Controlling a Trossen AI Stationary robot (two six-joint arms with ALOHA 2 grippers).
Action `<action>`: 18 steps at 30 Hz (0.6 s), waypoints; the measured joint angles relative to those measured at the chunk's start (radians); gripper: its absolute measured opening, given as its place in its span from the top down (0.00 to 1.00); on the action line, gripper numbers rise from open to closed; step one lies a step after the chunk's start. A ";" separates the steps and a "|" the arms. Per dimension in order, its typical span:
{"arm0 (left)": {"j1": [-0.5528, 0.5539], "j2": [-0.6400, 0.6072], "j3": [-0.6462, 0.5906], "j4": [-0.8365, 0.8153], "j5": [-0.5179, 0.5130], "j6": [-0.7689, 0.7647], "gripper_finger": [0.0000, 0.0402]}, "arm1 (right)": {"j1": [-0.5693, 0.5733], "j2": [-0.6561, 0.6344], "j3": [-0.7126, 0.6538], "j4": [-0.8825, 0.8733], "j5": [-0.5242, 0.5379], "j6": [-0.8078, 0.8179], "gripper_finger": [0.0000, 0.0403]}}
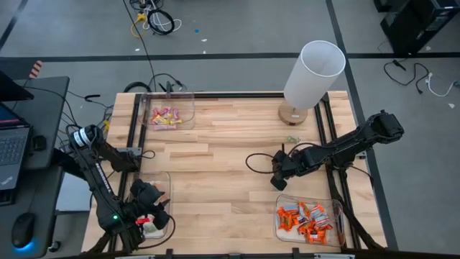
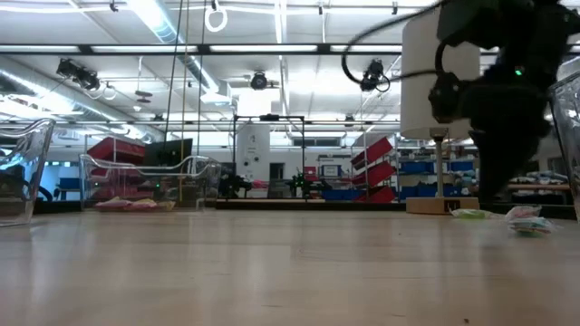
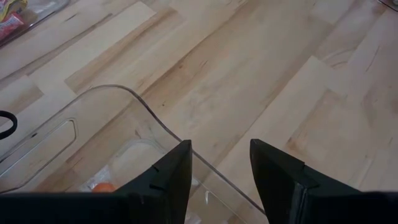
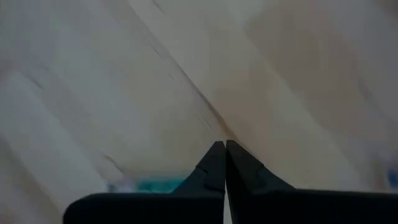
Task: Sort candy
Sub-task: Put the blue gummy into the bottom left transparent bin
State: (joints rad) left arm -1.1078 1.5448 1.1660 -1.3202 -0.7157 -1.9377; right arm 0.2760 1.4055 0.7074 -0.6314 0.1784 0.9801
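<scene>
The teal sweet is beside the shut, empty fingers of my right gripper, so my right gripper should open and then close around the sweet's teal end [image 4: 171,185] before it lifts.
The candy is spread about. Pink and yellow sweets [image 1: 167,116] lie in a clear bin at the far left, and orange ones [image 1: 309,219] in a clear bin at the near right. A pale green sweet [image 1: 291,139] lies on the table by the lamp's foot. My right gripper [image 1: 279,181] is shut, pointing steeply down at the table just beyond the orange bin. A teal-wrapped bit [image 4: 149,185] shows behind its fingers. My left gripper [image 3: 221,146] hangs open over the near left bin [image 3: 124,93], which holds an orange sweet [image 3: 102,186]. My right gripper's fingertips [image 4: 214,152] meet with nothing visible between them, pointing down at the wood. The fingers hide most of the teal bit behind them, so I cannot tell whether they touch it or the table.
A tall white lamp [image 1: 313,72] stands on a wooden foot at the far right. Two pale sweets [image 2: 528,220] lie on the table near the right arm in the low view. Black rails run along the table's left and right edges. Bare wood fills the middle.
</scene>
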 joint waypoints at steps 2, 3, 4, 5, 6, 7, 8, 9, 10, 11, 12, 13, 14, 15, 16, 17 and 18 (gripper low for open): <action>0.000 0.000 0.000 0.002 0.000 0.000 0.59 | 0.000 0.000 0.033 -0.012 0.006 -0.044 1.00; 0.000 0.000 0.000 0.002 0.000 0.000 0.59 | 0.000 0.000 0.051 -0.030 0.006 -0.069 1.00; 0.000 0.000 0.000 0.006 0.000 0.000 0.59 | 0.000 0.000 0.066 -0.049 0.006 -0.092 1.00; 0.000 0.000 0.000 0.011 0.000 0.000 0.59 | 0.002 0.000 0.082 -0.074 0.005 -0.109 1.00; 0.000 0.000 0.000 0.019 0.000 0.000 0.59 | 0.004 -0.001 0.092 -0.097 0.003 -0.119 0.99; 0.000 0.000 0.000 0.025 0.000 0.000 0.59 | 0.006 -0.001 0.097 -0.115 0.003 -0.126 0.98; 0.000 0.000 0.000 0.028 0.000 0.000 0.59 | 0.009 -0.001 0.097 -0.127 -0.001 -0.137 0.97; 0.000 0.000 0.000 0.029 0.000 0.000 0.59 | 0.013 -0.001 0.096 -0.141 -0.010 -0.146 0.96; 0.000 0.000 0.000 0.029 -0.003 0.000 0.59 | 0.018 -0.001 0.089 -0.144 -0.027 -0.151 0.94; 0.000 0.000 0.000 0.029 -0.009 0.000 0.59 | 0.022 -0.001 0.079 -0.142 -0.049 -0.150 0.92; 0.000 0.000 0.000 0.029 -0.018 0.000 0.59 | 0.026 -0.001 0.065 -0.135 -0.070 -0.144 0.89; 0.000 0.000 0.000 0.031 -0.027 0.003 0.59 | 0.032 -0.001 0.050 -0.120 -0.088 -0.134 0.86; 0.000 0.000 0.000 0.032 -0.033 0.016 0.59 | 0.037 -0.001 0.035 -0.099 -0.107 -0.117 0.83; 0.000 0.000 0.000 0.035 -0.040 0.029 0.59 | 0.040 -0.001 0.021 -0.074 -0.116 -0.102 0.79; 0.000 0.000 0.000 0.040 -0.045 0.045 0.59 | 0.043 -0.001 0.005 -0.051 -0.122 -0.083 0.76; 0.000 0.000 0.000 0.042 -0.047 0.052 0.59 | 0.045 -0.001 -0.011 -0.032 -0.123 -0.065 0.72; 0.000 0.000 0.000 0.040 -0.048 0.058 0.59 | 0.047 -0.001 -0.027 -0.012 -0.123 -0.049 0.69</action>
State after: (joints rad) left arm -1.1080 1.5448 1.1656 -1.2798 -0.7634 -1.8799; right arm 0.3227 1.4044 0.6802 -0.6438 0.0556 0.9316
